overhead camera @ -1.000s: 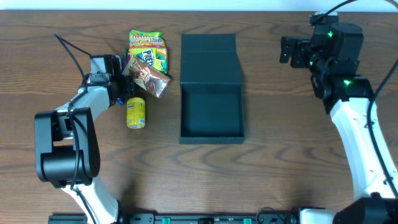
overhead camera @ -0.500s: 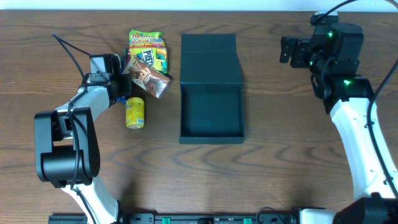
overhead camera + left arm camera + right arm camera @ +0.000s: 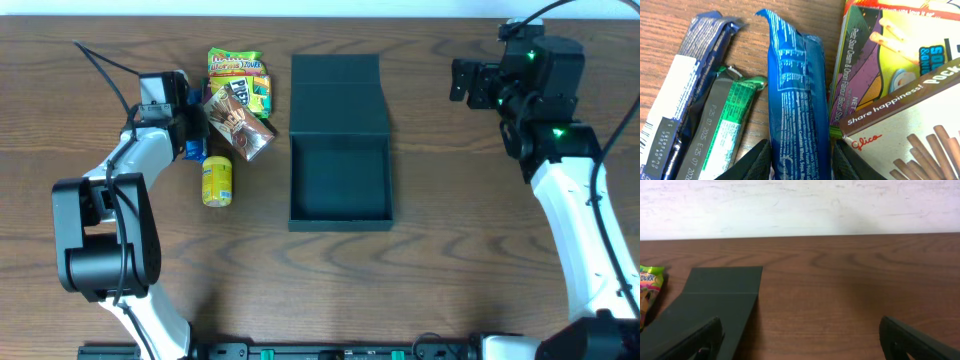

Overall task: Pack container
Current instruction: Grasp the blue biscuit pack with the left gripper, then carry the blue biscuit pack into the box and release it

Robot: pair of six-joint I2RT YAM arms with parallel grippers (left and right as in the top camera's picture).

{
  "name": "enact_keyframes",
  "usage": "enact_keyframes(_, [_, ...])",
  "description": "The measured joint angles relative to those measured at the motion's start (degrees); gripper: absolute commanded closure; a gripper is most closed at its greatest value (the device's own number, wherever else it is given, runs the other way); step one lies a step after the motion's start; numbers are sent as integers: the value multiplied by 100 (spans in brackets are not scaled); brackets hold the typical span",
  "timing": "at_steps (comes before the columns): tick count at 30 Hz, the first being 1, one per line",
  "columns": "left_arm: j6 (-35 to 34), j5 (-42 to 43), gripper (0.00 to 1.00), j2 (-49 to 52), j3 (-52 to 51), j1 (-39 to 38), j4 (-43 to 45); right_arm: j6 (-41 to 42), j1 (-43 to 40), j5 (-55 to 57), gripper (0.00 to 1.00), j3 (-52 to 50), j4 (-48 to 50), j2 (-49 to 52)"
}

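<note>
Next, the left gripper releases the blue snack pack, still in the snack pile, in the container [image 3: 317,182] along the container's side nearest the yellow tube.
The dark teal container [image 3: 340,180] lies open at the table's middle, its flap lid [image 3: 338,95] flat behind it; the lid also shows in the right wrist view [image 3: 715,300]. My left gripper [image 3: 192,135] sits in the snack pile. In the left wrist view its fingers [image 3: 802,162] press both sides of a blue snack pack [image 3: 797,100]. A green bar [image 3: 720,125] and a dark blue pack [image 3: 680,100] lie to its left, and a Pocky box [image 3: 910,130] to its right. My right gripper [image 3: 462,82] is open and empty at the far right.
A Pocky box [image 3: 238,122] lies over a green-yellow snack bag [image 3: 238,70] left of the container. A yellow tube [image 3: 218,182] lies in front of them. A white wall [image 3: 800,205] runs behind the table's far edge.
My left arm has shifted slightly toward the far side, and the Pocky box has moved a little with it. The right arm has not moved.
</note>
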Motion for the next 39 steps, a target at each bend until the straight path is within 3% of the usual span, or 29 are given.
enact_keyframes(4, [7,0,45,0,9,0,-66,0,0,0,1,0,2,2])
enact_keyframes(7, [-2,0,44,0,9,0,-258,0,0,0,1,0,2,2])
enact_keyframes(12, [-2,-87,53,66,11,0,-422,0,0,0,1,0,2,2])
enact_keyframes(22, [-2,-136,59,170,17,0,-415,0,0,0,1,0,0,2])
enact_keyframes(39, [-111,-157,83,181,70,2,-424,0,0,0,1,0,2,0])
